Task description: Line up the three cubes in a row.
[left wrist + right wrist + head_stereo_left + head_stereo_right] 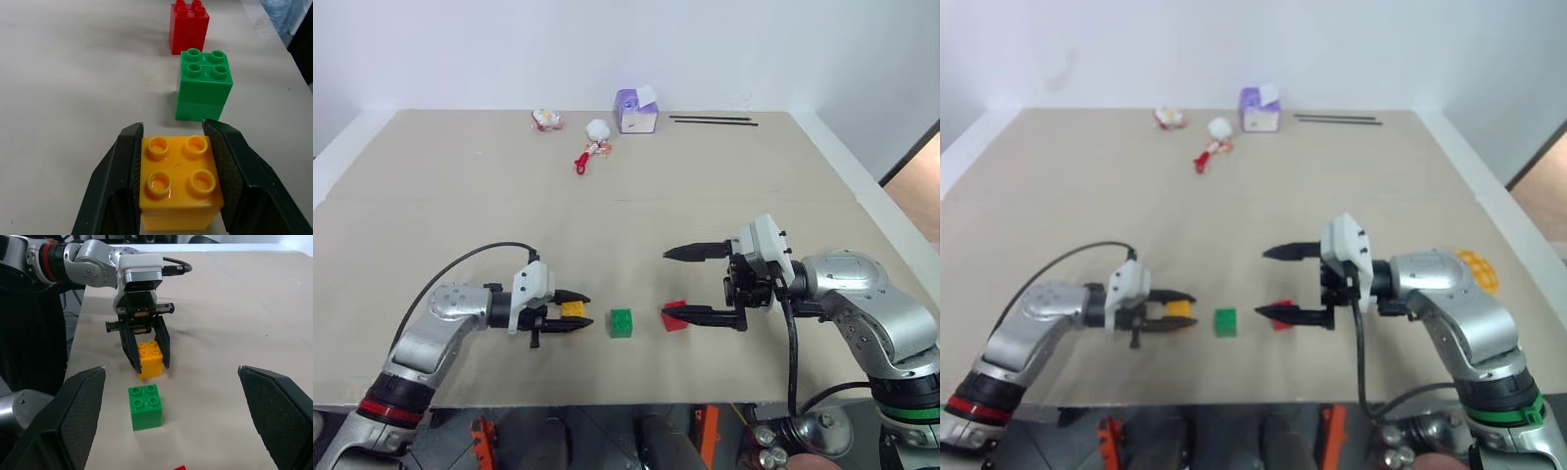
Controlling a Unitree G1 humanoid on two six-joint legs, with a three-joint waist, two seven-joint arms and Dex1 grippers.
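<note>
Next, my left gripper releases the yellow-orange cube on the table (559,325) beside the green cube, across from the red cube.
My left gripper (576,310) is shut on the yellow-orange cube (573,309), its fingers (117,181) pressed against two opposite sides, low over the table. Just to its right the green cube (622,322) stands on the table. The red cube (675,316) stands a bit further right. In the left wrist view the yellow-orange cube (178,181), green cube (203,88) and red cube (189,24) lie roughly along one line. My right gripper (666,284) is open wide and points left. Its lower finger crosses in front of the red cube and nothing sits between the fingers.
At the far side of the table are a purple-and-white box (636,111), a white ball-like item (598,128), a small red item (581,163), a small toy (546,119) and two black sticks (713,119). A yellow bun (1477,264) lies behind my right forearm.
</note>
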